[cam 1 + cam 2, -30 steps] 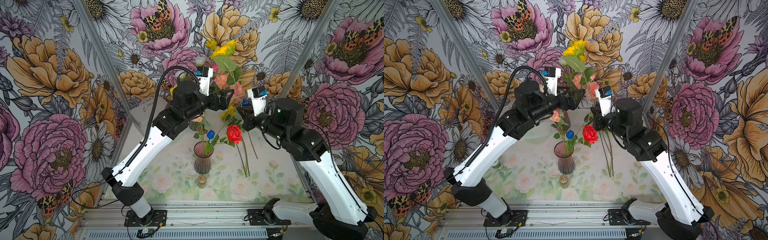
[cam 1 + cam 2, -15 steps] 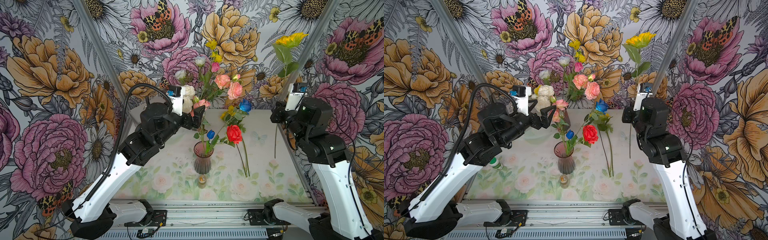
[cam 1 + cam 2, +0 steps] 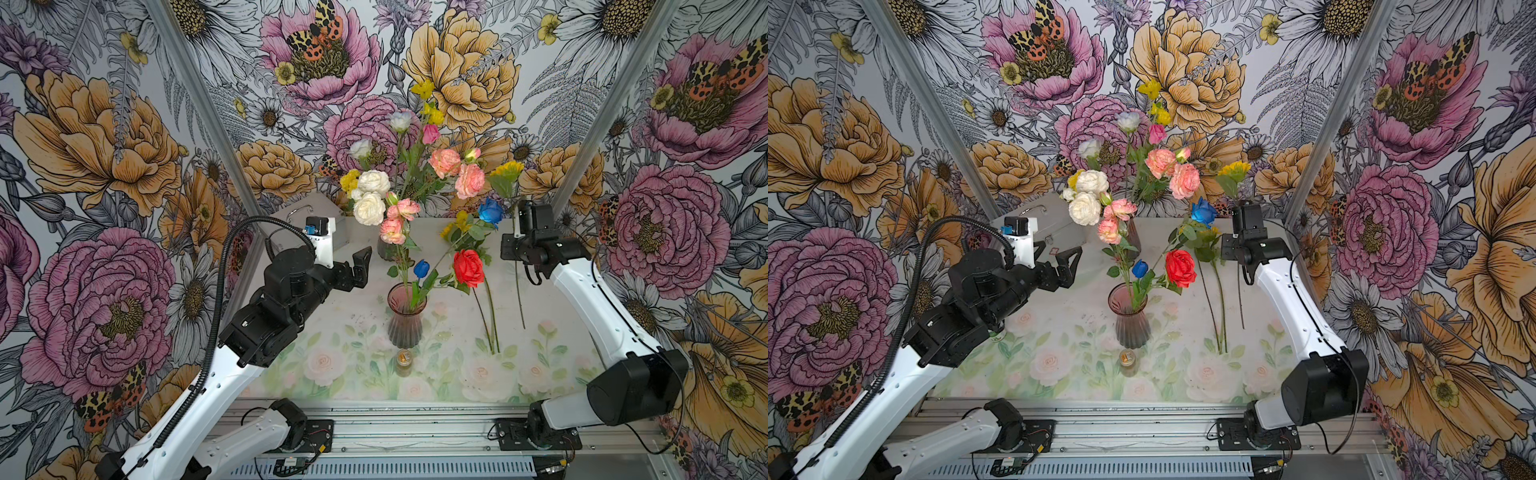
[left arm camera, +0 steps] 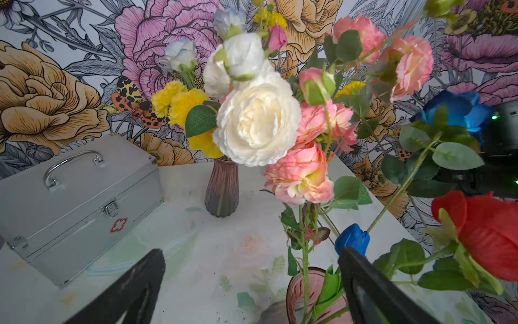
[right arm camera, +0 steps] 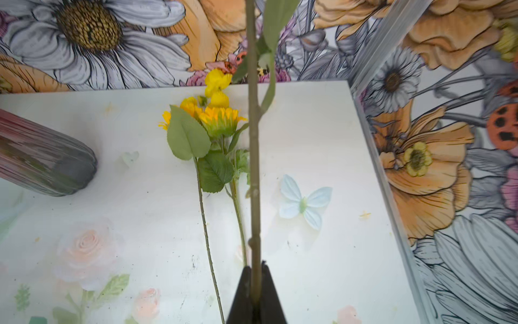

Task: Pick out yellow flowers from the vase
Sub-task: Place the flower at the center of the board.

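Note:
My right gripper needs to let go of the sunflower between the stems of the yellow flowers [image 5: 221, 216] that lie flat on the table.
My right gripper [image 5: 256, 269] is shut on the green stem of a sunflower [image 3: 507, 168], held upright at the table's right side; its stem hangs down to the table. Three more yellow flowers [image 5: 221, 119] lie flat on the table beside it, heads [image 3: 455, 222] toward the back. The back vase [image 4: 221, 193] holds white and pink roses plus yellow blooms [image 4: 182, 102] and yellow sprays [image 3: 424, 88]. The front vase [image 3: 405, 320] holds pink roses, a blue bud and a red rose. My left gripper [image 3: 360, 270] is open and empty, left of the front vase.
A silver first-aid case [image 4: 78, 190] sits at the back left of the table. A small gold-capped jar [image 3: 403, 357] stands in front of the front vase. A blue rose [image 3: 490, 210] leans out close to my right wrist. Wallpapered walls close in on both sides.
My right arm carried the sunflower away from the bouquet to the right, high up, then lowered it beside the lying flowers. My left arm drew back left and down, still open.

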Tool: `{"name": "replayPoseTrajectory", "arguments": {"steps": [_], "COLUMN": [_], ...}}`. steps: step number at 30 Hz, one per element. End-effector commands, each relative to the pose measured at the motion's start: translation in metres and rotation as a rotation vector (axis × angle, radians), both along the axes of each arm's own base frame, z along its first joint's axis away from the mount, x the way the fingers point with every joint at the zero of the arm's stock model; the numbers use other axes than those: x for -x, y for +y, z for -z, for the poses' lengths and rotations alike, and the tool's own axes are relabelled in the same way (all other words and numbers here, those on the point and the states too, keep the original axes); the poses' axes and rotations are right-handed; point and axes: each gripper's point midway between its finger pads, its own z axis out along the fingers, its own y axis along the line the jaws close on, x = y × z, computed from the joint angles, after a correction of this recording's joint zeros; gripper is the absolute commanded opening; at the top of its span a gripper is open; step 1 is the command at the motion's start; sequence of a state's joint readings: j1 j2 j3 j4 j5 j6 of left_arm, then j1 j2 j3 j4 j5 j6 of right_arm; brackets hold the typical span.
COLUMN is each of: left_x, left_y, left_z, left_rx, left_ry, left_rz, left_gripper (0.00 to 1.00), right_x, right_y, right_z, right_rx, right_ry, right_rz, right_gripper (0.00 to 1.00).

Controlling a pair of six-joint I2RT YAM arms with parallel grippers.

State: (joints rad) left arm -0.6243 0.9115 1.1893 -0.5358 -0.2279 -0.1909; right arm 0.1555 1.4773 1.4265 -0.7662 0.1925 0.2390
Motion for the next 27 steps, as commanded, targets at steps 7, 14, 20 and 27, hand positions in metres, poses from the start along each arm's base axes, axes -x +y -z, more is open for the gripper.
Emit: {"name": "replayPoseTrajectory", "arguments": {"steps": [7, 14, 20, 27], "left_x": [0.006, 0.009, 0.010, 0.008], "left_y": [0.022, 0.025, 0.027, 0.029], "left_z": [0.041, 0.086, 0.101, 0.105], "left_rx": [0.051, 0.089, 0.100, 0.119], "left_ry": [0.073, 0.165, 0.192, 0.206], "left_rz": [-0.068, -0.075, -0.079, -0.085], "left_gripper": [0.99, 0.99, 0.99, 0.99], "right_x": [-0.039, -0.045, -0.039, -0.033], "right_y": [0.028, 0.034, 0.049, 0.053], "right_z": [0.082, 0.125, 0.161, 0.189], "right_rx": [-0.128, -0.114, -0.065, -0.035], "right_ry": [0.099, 0.176, 0.252, 0.316], "right_rz": [-0.038, -0.050, -0.084, -0.098], "right_gripper": [0.00, 0.00, 0.00, 0.00]}}
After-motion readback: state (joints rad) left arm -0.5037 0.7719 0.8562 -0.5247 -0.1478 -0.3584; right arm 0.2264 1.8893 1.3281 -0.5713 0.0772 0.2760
